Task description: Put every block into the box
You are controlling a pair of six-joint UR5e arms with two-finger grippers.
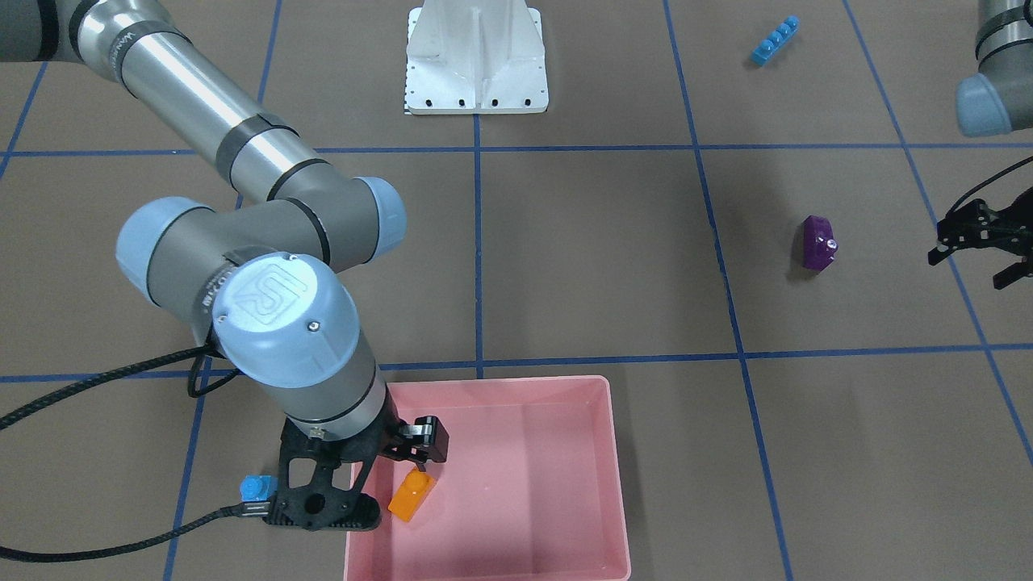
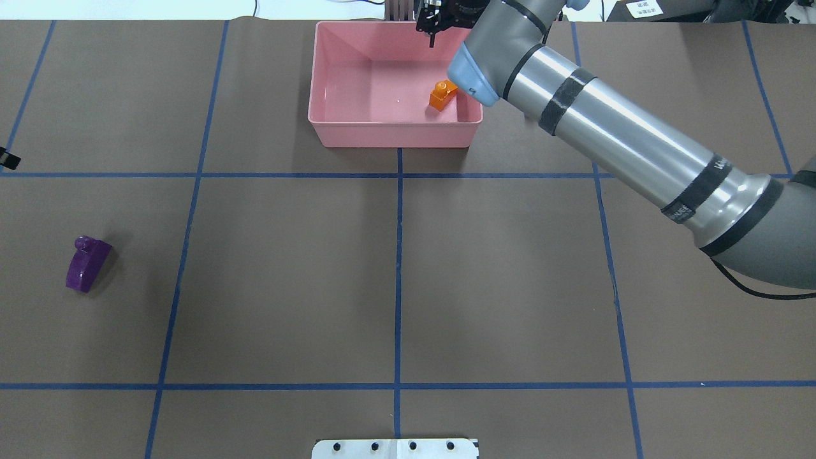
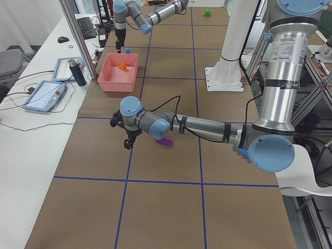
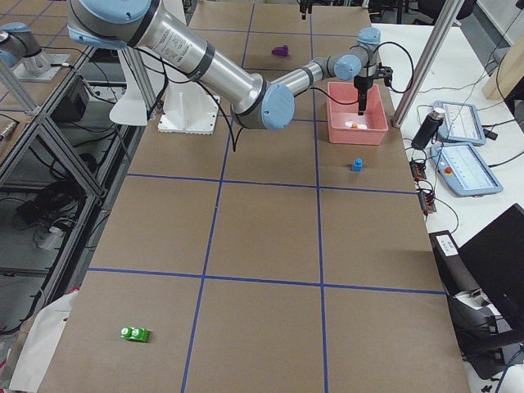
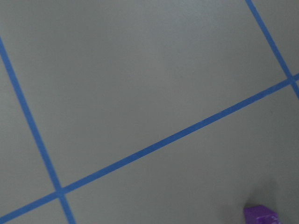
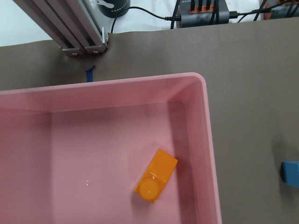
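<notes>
The purple block is the next thing for my left gripper to go to. It should grab across the block's middle [image 1: 819, 243], with the block's long sides between its fingers.
The pink box [image 1: 529, 395] stands at the table's far edge from the robot. The orange block [image 1: 411, 495] lies on its floor near one wall; it also shows in the right wrist view [image 6: 156, 182]. My right gripper [image 1: 386, 476] hovers over that side of the box, open and empty. The small light-blue block [image 1: 257, 488] sits on the table just outside the box. The purple block [image 1: 819, 240] lies on the table beside my left gripper [image 1: 972, 268], which is open and empty. The long light-blue block [image 1: 775, 40] lies near the robot's side. The green block [image 4: 135, 334] lies far off.
The white robot base [image 1: 476, 60] stands at the table's middle near edge. Blue tape lines grid the brown table [image 2: 395, 280]. A metal post, tablets and cables [image 4: 458, 155] lie beyond the box's edge of the table.
</notes>
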